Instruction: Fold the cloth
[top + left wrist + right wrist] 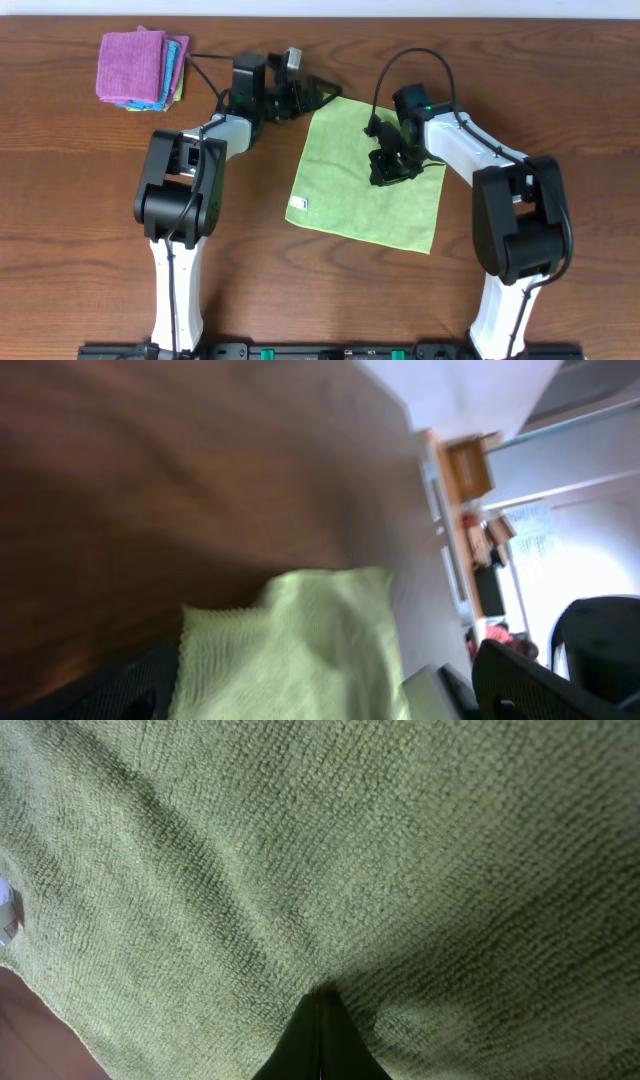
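My left gripper should grab the near corner (pixel 289 220) of the lime-green cloth, beside its white tag.
The lime-green cloth (pixel 365 180) lies spread flat on the wooden table, its white tag (pixel 298 203) at the near-left corner. My left gripper (pixel 325 92) is open at the cloth's far-left corner. In the left wrist view that corner (pixel 300 650) lies between the wide-apart fingers (pixel 545 680). My right gripper (pixel 385 170) is shut, and its tips rest on the middle of the cloth. In the right wrist view the closed fingertips (pixel 320 1005) press into the green weave (pixel 400 850), with the tag (pixel 5 910) at the left edge.
A stack of folded cloths (pixel 138 65), purple on top with turquoise beneath, sits at the far left of the table. A black cable (pixel 205 75) loops out toward it from the left arm. The table's far edge is just beyond the left gripper.
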